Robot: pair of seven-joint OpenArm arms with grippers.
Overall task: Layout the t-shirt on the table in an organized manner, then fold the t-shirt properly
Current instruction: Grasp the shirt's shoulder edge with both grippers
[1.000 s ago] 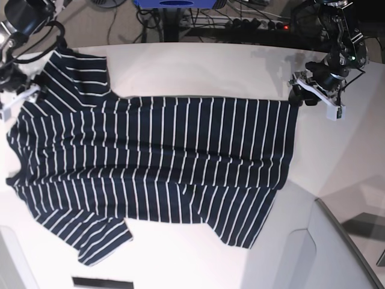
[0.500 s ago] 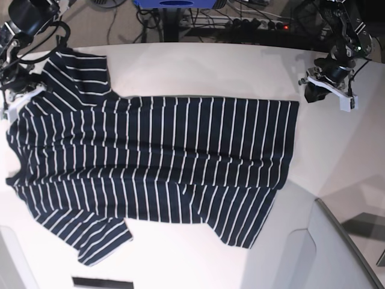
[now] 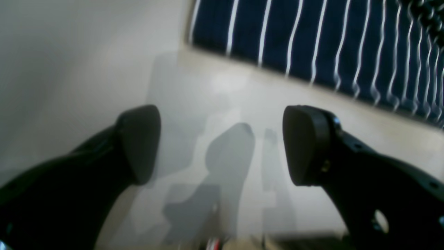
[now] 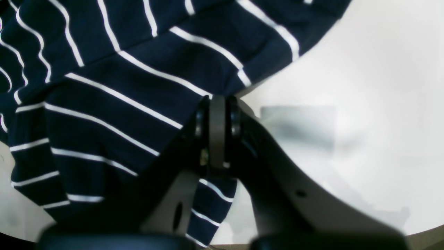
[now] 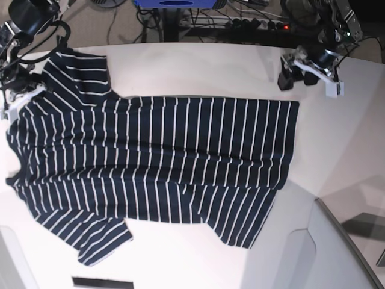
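Note:
The near corner of the t-shirt's hem lies beyond the left gripper's open fingers, so the robot should reach outward, grip that corner [image 3: 202, 38] and pull it back toward its base.
The navy white-striped t-shirt [image 5: 156, 162] lies spread out on the white table [image 5: 198, 72], neckline end at the left and hem at the right, with one sleeve at the top left and one at the bottom. My left gripper [image 5: 298, 75] hovers open just short of the hem's near corner, holding nothing. In the left wrist view the left gripper [image 3: 222, 146] has bare table between its fingers, and the t-shirt hem [image 3: 312, 34] lies beyond them. My right gripper [image 5: 18, 93] is at the shoulder edge. The right wrist view shows the right gripper [image 4: 216, 132] shut on the t-shirt [image 4: 121, 114].
Cables and a power strip [image 5: 258, 24] lie on the floor by the table's near edge. The tabletop's curved edge and a seam [image 5: 313, 235] run along the lower right. A black strip [image 5: 102, 282] sits at the bottom edge.
My left gripper has let go of the hem corner, opened wide and drawn back toward the near edge. My right gripper has shut on the shoulder edge. The shirt has hardly moved.

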